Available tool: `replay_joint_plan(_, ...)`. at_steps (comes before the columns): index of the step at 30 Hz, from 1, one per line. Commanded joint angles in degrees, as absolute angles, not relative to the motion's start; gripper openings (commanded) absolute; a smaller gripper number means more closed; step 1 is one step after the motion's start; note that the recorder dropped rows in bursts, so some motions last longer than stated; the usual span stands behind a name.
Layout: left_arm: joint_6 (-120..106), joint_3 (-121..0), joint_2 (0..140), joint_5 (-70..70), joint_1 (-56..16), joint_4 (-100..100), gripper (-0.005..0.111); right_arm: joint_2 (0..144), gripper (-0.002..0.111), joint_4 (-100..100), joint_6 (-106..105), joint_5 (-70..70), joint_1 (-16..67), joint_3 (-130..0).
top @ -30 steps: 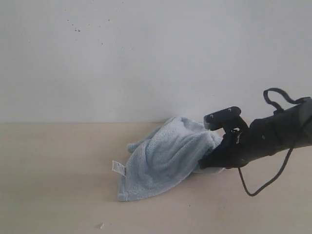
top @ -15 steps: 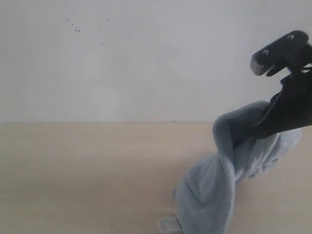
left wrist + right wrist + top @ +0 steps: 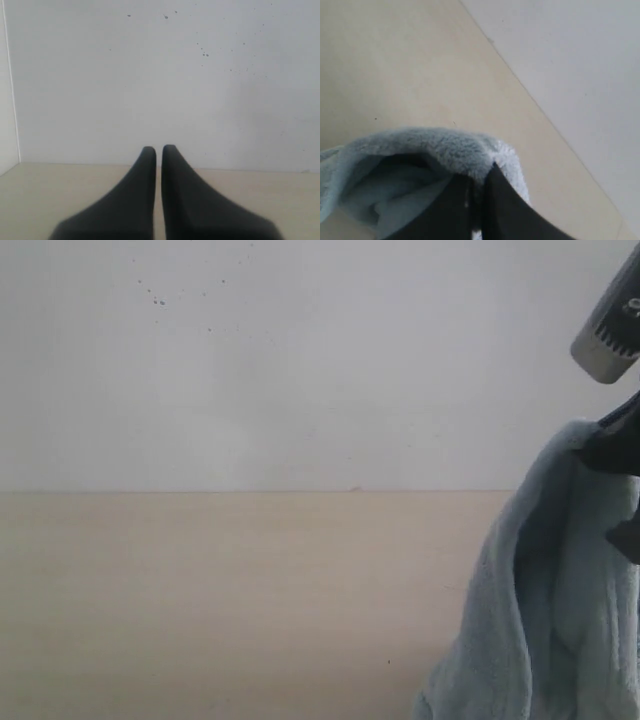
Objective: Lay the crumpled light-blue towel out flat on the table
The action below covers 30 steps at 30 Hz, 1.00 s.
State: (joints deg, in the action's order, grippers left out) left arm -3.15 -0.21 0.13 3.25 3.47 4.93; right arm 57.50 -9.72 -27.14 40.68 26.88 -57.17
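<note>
My right gripper will let go of the light-blue towel on the beige table (image 3: 518,640) (image 3: 448,187) beside its small dark speck.
The light-blue towel (image 3: 560,610) hangs in long folds at the far right of the exterior view, lifted off the table (image 3: 220,600) and running out of the bottom edge. My right gripper (image 3: 620,455) holds its top edge, mostly cut off by the frame. In the right wrist view the right gripper (image 3: 479,175) is shut on a fluffy fold of the towel (image 3: 435,150). My left gripper (image 3: 158,148) is shut with nothing between its fingers, held over the table (image 3: 40,190) facing the wall. The left gripper does not show in the exterior view. The towel's care tag is hidden.
A white wall (image 3: 300,360) with small dark specks rises behind the table's far edge. The beige surface stretches across the left and middle of the exterior view.
The right gripper has pulled the towel up and to the right, from a crumpled heap on the table to a hanging drape at the frame's right edge.
</note>
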Motion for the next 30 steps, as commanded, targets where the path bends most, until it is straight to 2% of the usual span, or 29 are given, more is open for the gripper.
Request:
replay_joint_plan(1, -3.41, 0.0, 0.0, 3.03, 3.36, 5.05, 0.004, 53.69, 0.0, -13.39, -24.12, 37.97, 27.9, -57.3)
replay_joint_plan(6, -3.41, 0.0, 0.0, 3.03, 3.36, 5.05, 0.004, 51.41, 0.0, -12.69, -24.12, 39.69, 28.62, -57.3)
replay_joint_plan(10, -3.41, 0.0, 0.0, 3.03, 3.36, 5.05, 0.004, 55.11, 0.0, -12.59, -24.12, 39.18, 28.62, -57.3)
replay_joint_plan(21, -3.41, 0.0, 0.0, 3.03, 3.36, 5.05, 0.004, 81.39, 0.002, -11.62, -25.83, 31.64, 28.62, -57.3)
replay_joint_plan(23, -3.41, 0.0, 0.0, 3.03, 3.36, 5.05, 0.004, 85.61, 0.01, -11.89, -25.83, 29.89, 28.51, -57.3)
replay_joint_plan(28, -3.41, 0.0, 0.0, 3.03, 3.36, 5.05, 0.004, 90.91, 0.043, -16.58, -22.18, 25.97, 28.5, -57.3)
replay_joint_plan(30, -3.41, 0.0, 0.0, 3.03, 3.36, 5.05, 0.004, 90.66, 0.048, -21.15, -16.39, 25.86, 28.5, -57.3)
